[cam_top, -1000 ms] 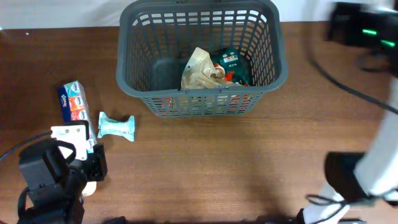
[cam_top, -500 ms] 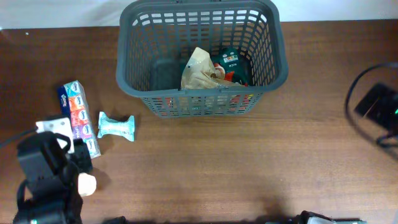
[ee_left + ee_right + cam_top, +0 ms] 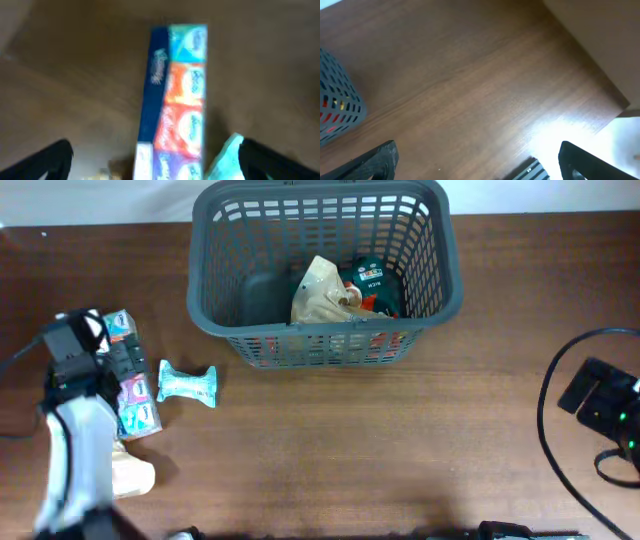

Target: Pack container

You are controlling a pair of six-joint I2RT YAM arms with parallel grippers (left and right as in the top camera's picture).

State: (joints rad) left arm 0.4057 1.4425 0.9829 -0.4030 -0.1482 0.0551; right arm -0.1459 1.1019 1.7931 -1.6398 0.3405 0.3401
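The robot's left gripper should close on the red middle section [image 3: 125, 364] [image 3: 179, 129] of the multi-coloured tissue pack, beside the pack's orange section.
The container [image 3: 214, 320], a dark grey slotted basket, stands at the far middle of the table with a beige packet [image 3: 322, 290] and a green packet [image 3: 372, 285] inside. A long multi-coloured tissue pack [image 3: 138, 412] [image 3: 175, 95] lies at the left. My left gripper [image 3: 122, 366] [image 3: 160, 165] hovers over it, open, with one finger on each side and nothing gripped. A teal packet [image 3: 187, 383] [image 3: 225, 157] lies just right of the pack, by my right-hand finger. My right gripper [image 3: 480, 162] is open over bare wood at the table's right side.
A cream lump [image 3: 130, 475] lies on the table near the left arm's white link. The right arm [image 3: 598, 402] and its black cable sit at the right edge. The basket's corner [image 3: 337, 102] shows at the left of the right wrist view, and the table edge [image 3: 600, 70] to its right.
The left arm has swung away from the front edge and out over the tissue pack, jaws spreading wider. The right arm has dropped down along the right edge.
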